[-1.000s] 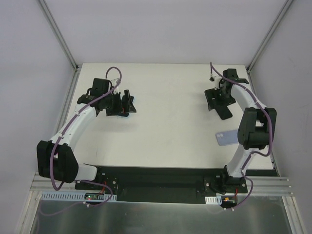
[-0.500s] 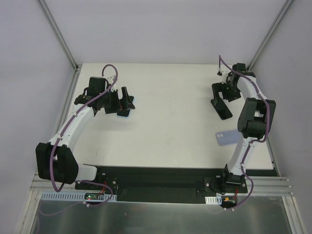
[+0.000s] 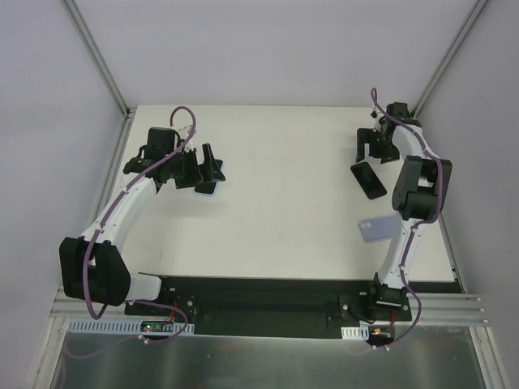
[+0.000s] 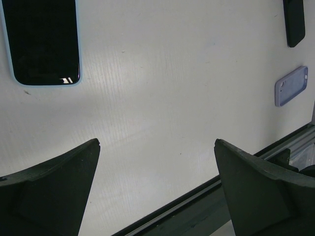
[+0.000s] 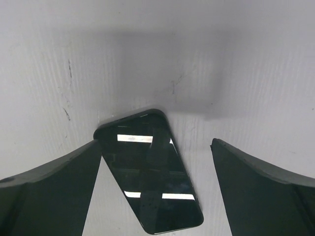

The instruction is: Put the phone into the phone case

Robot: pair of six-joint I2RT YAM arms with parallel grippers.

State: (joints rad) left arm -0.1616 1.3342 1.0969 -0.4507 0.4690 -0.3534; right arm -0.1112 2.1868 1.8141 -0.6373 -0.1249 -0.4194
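Note:
My right gripper will grab the near long side (image 3: 391, 238) of the lavender phone case, near the end opposite its camera hole.
A black phone (image 5: 150, 169) lies screen up on the white table, between and just beyond the fingertips of my right gripper (image 5: 156, 142), which is open and empty above it. In the top view the phone (image 3: 369, 180) lies at the far right, just nearer than the right gripper (image 3: 375, 146). A lavender phone case (image 3: 375, 230) lies nearer, by the right arm. My left gripper (image 3: 209, 168) is open and empty at the far left, over a second dark-screened phone with a light blue rim (image 3: 208, 188). In the left wrist view that phone (image 4: 44, 42) lies beyond the left gripper (image 4: 156, 143).
The left wrist view also shows the black phone (image 4: 294, 22) and the lavender case (image 4: 291, 86) far off, and the table's black front rail (image 4: 206, 196). Grey walls and metal frame posts (image 3: 99, 61) close in the white table (image 3: 284, 203).
My right gripper has swung back towards the far right corner, uncovering the black phone, which stays on the table. My left gripper shifted slightly left and has since held still.

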